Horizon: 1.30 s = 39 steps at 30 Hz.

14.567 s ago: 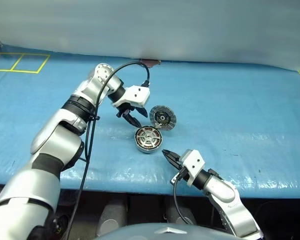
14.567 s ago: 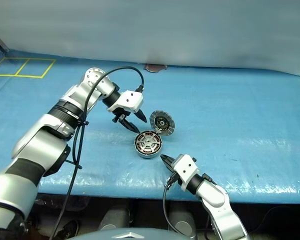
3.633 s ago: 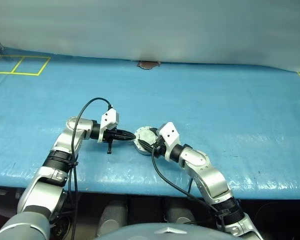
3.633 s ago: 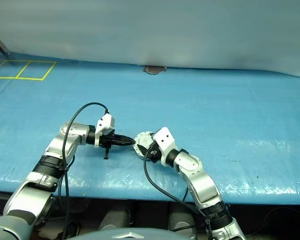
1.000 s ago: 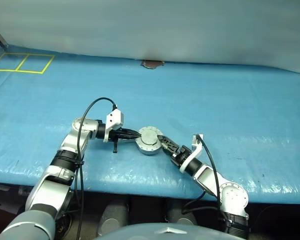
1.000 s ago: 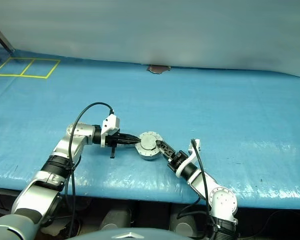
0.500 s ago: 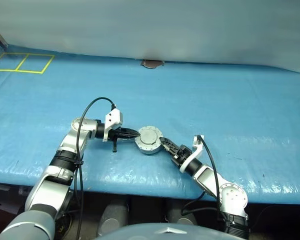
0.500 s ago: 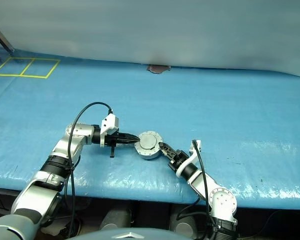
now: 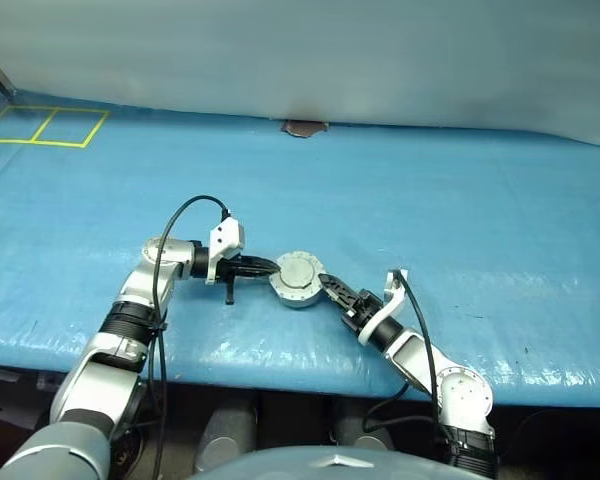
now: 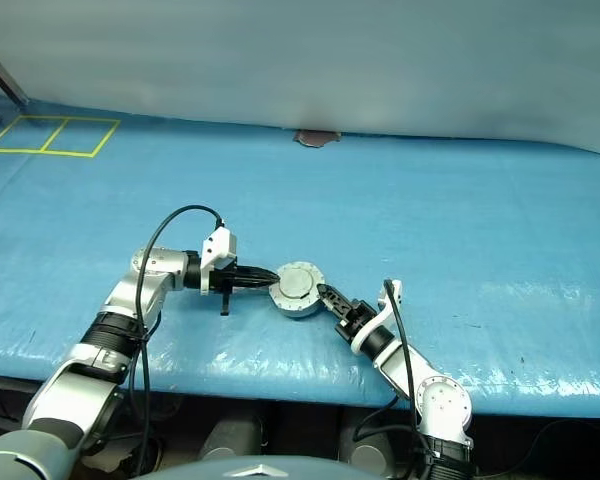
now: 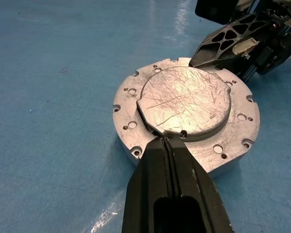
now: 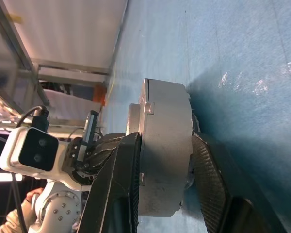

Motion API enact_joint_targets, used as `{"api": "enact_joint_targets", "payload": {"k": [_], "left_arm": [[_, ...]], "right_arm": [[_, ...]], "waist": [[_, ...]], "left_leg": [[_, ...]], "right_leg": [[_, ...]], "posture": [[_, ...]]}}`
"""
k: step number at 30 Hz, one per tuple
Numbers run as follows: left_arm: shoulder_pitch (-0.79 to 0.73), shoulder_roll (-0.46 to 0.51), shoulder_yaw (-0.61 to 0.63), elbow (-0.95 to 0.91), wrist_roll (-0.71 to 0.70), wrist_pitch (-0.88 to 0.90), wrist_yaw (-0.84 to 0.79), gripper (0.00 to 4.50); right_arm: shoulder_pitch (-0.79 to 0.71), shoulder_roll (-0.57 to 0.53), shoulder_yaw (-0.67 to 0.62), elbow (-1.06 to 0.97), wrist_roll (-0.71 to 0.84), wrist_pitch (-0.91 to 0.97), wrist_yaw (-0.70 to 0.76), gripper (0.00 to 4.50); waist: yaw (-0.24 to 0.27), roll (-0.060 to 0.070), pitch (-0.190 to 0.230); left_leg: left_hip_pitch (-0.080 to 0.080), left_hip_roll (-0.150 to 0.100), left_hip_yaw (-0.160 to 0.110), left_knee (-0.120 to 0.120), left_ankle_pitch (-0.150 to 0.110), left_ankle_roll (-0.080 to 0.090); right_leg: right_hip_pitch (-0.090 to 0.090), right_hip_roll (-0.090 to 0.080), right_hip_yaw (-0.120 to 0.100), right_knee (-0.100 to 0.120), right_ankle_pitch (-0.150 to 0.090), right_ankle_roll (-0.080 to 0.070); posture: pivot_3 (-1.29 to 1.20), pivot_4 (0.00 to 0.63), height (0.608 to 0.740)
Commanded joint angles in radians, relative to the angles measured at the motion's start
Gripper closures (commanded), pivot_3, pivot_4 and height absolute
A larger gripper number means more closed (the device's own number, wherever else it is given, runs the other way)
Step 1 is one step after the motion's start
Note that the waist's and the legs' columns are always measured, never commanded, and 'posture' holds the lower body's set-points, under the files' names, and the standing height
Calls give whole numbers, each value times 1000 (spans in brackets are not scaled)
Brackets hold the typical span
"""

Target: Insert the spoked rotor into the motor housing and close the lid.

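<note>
My left gripper, shut on the lid's edge, should back off, open, and take the housing's free side (image 9: 279, 292) from my right gripper.
The motor housing (image 9: 298, 281) lies flat on the blue tarp with the plain grey lid (image 11: 186, 101) closed down on it; its silver rim (image 11: 136, 108) carries small holes. The spoked rotor is hidden. My left gripper (image 9: 272, 268) comes in from the left, shut, with its tips (image 11: 165, 141) resting on the lid's near edge. From the right, my right gripper (image 9: 327, 285) takes the housing's side wall (image 12: 165, 145) between its fingers (image 12: 121, 184), one over the lid and one low by the tarp.
Blue tarp covers the whole table, with open surface all around the housing. Yellow tape squares (image 9: 40, 125) mark the far left corner and a brown patch (image 9: 302, 127) sits at the back edge. The table's front edge (image 9: 280, 365) runs just below both arms.
My right gripper's fingers have drawn together onto the housing's right side. The left gripper has stayed in place, and the housing is now closed.
</note>
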Motion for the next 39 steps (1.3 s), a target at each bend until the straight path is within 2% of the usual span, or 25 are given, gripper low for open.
{"api": "enact_joint_targets", "payload": {"k": [1,14,25,28,39], "left_arm": [[-11,-7,64,-22,-55,52,39,4500],[-8,-28,197,-87,-192,246,151,4500],[67,-90,301,-218,-385,562,273,4500],[88,-90,330,-242,-436,611,284,3945],[111,-98,405,-274,-587,792,312,236]], "right_arm": [[-7,25,-41,25,74,-17,-21,3276],[-25,32,-73,24,256,-74,17,3276],[-87,14,-61,-51,301,-129,20,3276],[-108,10,-59,-67,312,-144,3,3276],[-140,-6,-40,-57,315,-162,-29,3276]], "waist": [[-4,0,0],[-12,2,4],[-27,2,4],[-28,2,4],[-29,3,4]], "left_leg": [[-1,0,0,0,0,0],[-5,-5,3,-4,0,1],[-11,-4,4,-4,1,1],[-11,-4,4,-3,1,1],[-11,-4,5,-1,1,1]], "right_leg": [[0,0,0,0,0,0],[-5,2,0,0,3,5],[-13,3,1,2,3,5],[-13,3,1,2,3,5],[-12,4,1,3,6,1]], "posture": [[0,150,740],[0,150,740],[0,150,740],[0,150,740],[0,150,740]]}}
